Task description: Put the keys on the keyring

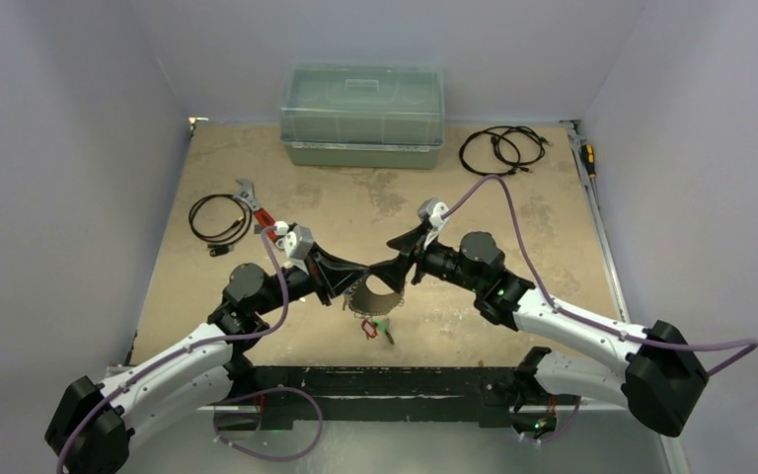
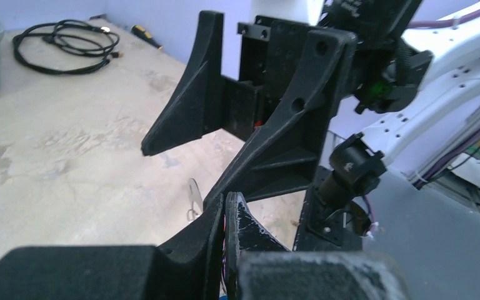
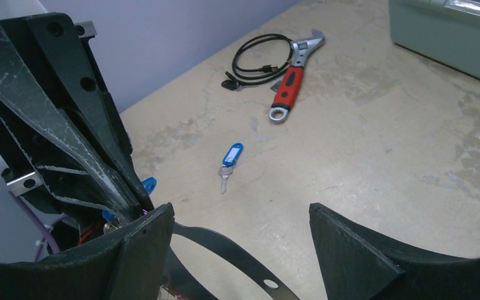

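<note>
My left gripper is pinching the keyring's end close by my right gripper, so I should put the keyring down and grab its other end (image 1: 403, 286) with my right gripper.
The keyring (image 1: 367, 296), a wide thin grey metal loop, hangs between both grippers at the table's middle. My left gripper (image 1: 353, 288) is shut (image 2: 228, 200) and seems to pinch the ring's edge. In the right wrist view the ring's band (image 3: 225, 250), with a small hole, runs across between my right gripper's (image 3: 237, 215) open fingers, which touch nothing. My right gripper (image 1: 392, 275) faces the left one tip to tip. A blue-tagged key (image 3: 230, 159) lies on the table beyond. Another blue tag (image 3: 148, 185) shows beside the left fingers. Keys with red and green tags (image 1: 376, 328) lie below the ring.
A red-handled wrench (image 1: 252, 202) and a black cable coil (image 1: 219, 217) lie at the left. A lidded green box (image 1: 362, 114) stands at the back, with a second cable coil (image 1: 501, 148) and a screwdriver (image 1: 588, 158) at the back right.
</note>
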Controlling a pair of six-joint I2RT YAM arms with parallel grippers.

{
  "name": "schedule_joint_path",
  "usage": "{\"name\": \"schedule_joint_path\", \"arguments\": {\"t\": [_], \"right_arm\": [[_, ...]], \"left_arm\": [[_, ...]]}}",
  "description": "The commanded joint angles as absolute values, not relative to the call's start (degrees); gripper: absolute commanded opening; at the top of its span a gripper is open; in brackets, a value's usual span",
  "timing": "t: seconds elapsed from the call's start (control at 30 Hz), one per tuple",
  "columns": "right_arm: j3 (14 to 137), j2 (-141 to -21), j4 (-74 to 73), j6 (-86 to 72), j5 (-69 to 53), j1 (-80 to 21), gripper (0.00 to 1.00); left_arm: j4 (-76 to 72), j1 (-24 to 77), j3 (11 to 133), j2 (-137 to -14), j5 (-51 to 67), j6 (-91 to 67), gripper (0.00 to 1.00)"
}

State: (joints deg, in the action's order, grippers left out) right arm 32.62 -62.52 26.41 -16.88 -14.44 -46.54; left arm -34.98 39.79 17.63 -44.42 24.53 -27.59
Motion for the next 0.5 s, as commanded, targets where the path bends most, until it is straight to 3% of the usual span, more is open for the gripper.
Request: {"name": "schedule_joint_path", "arguments": {"t": [0.0, 0.33, 0.47], "right_arm": [[32.35, -59.88, 30.76, -17.87, -18.29, -46.50, 0.82], [28.31, -43.63, 33.15, -17.16, -12.18, -46.49, 0.81], [25.52, -39.49, 35.23, -15.37, -10.16, -46.49, 0.81]], "left_arm": [[-43.62, 39.84, 19.73, -42.64, 29.08, -31.90, 0.00], [-53.71, 39.89, 19.97, -42.22, 32.58, -38.33, 0.00], [-49.19, 39.87, 20.97, -41.48, 29.79, -36.42, 0.00]]}}
